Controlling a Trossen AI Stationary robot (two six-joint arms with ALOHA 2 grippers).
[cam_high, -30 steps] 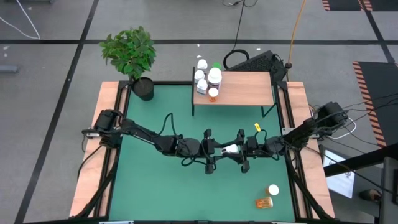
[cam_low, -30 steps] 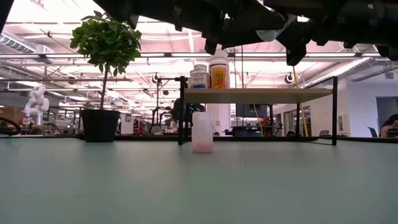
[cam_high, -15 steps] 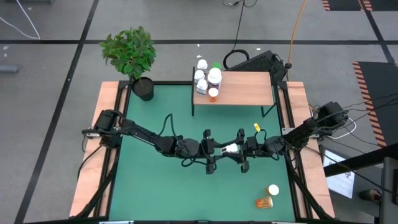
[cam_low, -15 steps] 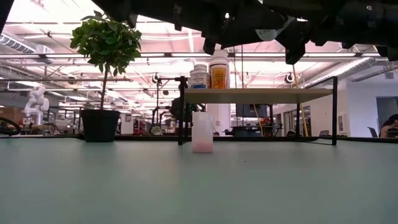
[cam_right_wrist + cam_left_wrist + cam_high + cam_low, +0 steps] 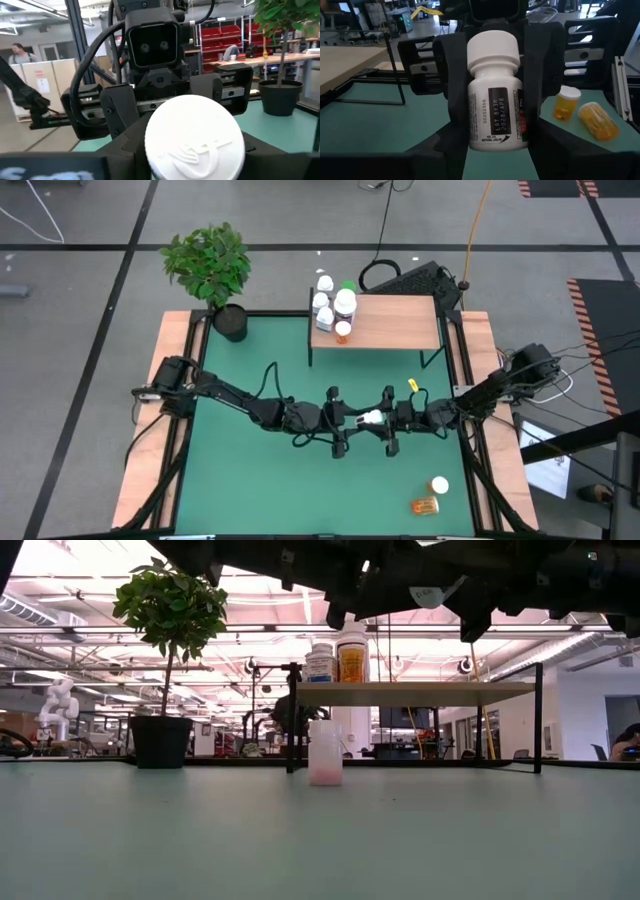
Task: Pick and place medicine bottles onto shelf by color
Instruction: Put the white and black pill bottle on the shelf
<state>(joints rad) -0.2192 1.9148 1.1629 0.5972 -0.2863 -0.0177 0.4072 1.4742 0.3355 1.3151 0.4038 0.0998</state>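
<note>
The white bottle is tilted in my right gripper, so I should turn it cap up with my right gripper before my left gripper takes the bottle's cap (image 5: 493, 49).
A white medicine bottle (image 5: 372, 418) hangs tilted above the middle of the green mat, its cap (image 5: 492, 47) end up and toward the table's right. My left gripper (image 5: 354, 421) comes from the left and is part open around it. My right gripper (image 5: 388, 420) faces it from the right, shut on the cap end. The shelf (image 5: 385, 322) stands at the far edge and bears several bottles (image 5: 343, 305) at its left end. One white bottle (image 5: 325, 752) stands on the mat by the shelf's left front leg. Two amber bottles (image 5: 439, 485) (image 5: 425, 506) rest near the front right, one upright, one lying. My left gripper has the bottle's labelled body (image 5: 475, 117) between its two part-open fingers (image 5: 452, 105), without gripping it. It comes level from the table's left, and the fingers lie along the bottle. The bottle is clear of the mat, its cap pointing away from this gripper. My right gripper has the white cap (image 5: 195, 137) between its two fingers (image 5: 125, 150), one on either side of the cap's rim. It comes level from the table's right, end-on to the cap's top. The bottle's body is hidden behind the cap.
A potted plant (image 5: 228, 315) stands at the mat's far left corner. A black device (image 5: 420, 280) and cables lie behind the shelf. Wooden rails (image 5: 150, 450) run along both sides of the mat. The shelf's right half (image 5: 405, 325) is bare wood.
Both arms have stayed where they were, meeting over the middle of the mat. The white bottle between them has turned slightly about its length in the low view.
</note>
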